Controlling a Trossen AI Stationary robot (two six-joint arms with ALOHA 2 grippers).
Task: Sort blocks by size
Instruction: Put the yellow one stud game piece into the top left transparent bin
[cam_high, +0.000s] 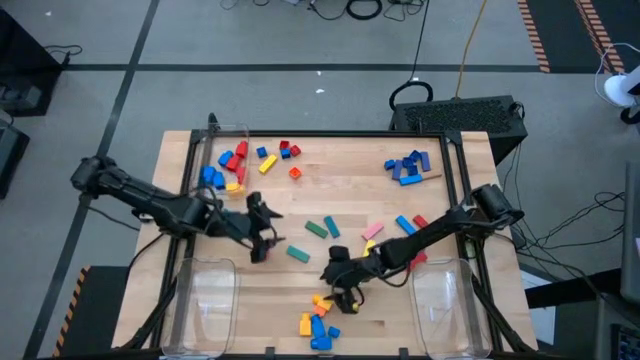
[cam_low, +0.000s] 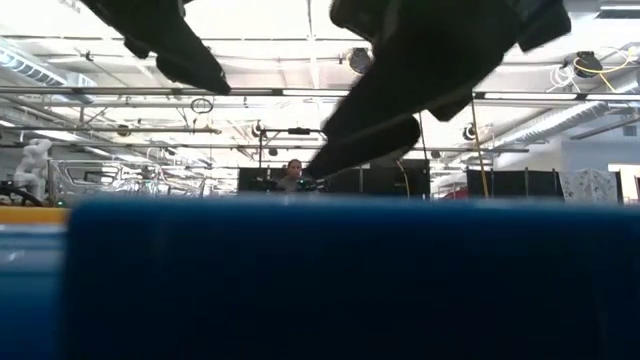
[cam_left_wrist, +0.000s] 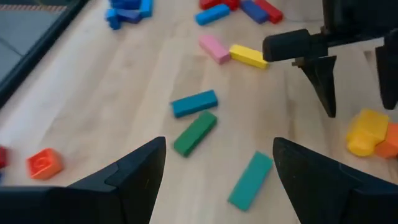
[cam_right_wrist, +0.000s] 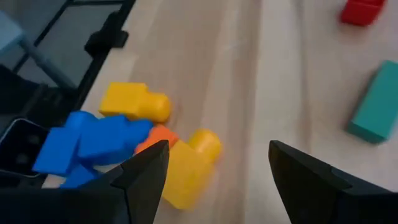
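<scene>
The robot's left gripper should close on the knob end (cam_high: 317, 298) (cam_left_wrist: 361, 145) of the yellow block beside the orange block, because the right gripper should hand that yellow block over.
Small plastic blocks lie loose on the wooden table (cam_high: 340, 190). A red, blue and yellow group (cam_high: 232, 165) lies at the far left and a blue group (cam_high: 408, 168) at the far right. Green and teal bars (cam_high: 320, 228) lie in the middle. A yellow, blue and orange pile (cam_high: 318, 318) lies near the front edge. My left gripper (cam_high: 265, 243) is open and empty over the table's left middle, with a teal bar (cam_left_wrist: 250, 180) just ahead of it. My right gripper (cam_high: 343, 290) is open and empty just above the near pile (cam_right_wrist: 134, 140).
Clear bins stand at the near left (cam_high: 205, 300), the near right (cam_high: 445, 305) and the far left (cam_high: 225, 140). A pink block (cam_high: 372, 230), a blue one (cam_high: 405, 225) and a red one (cam_high: 420, 222) lie just beyond my right arm. A blue block (cam_low: 340, 280) fills the lower part of the low view.
</scene>
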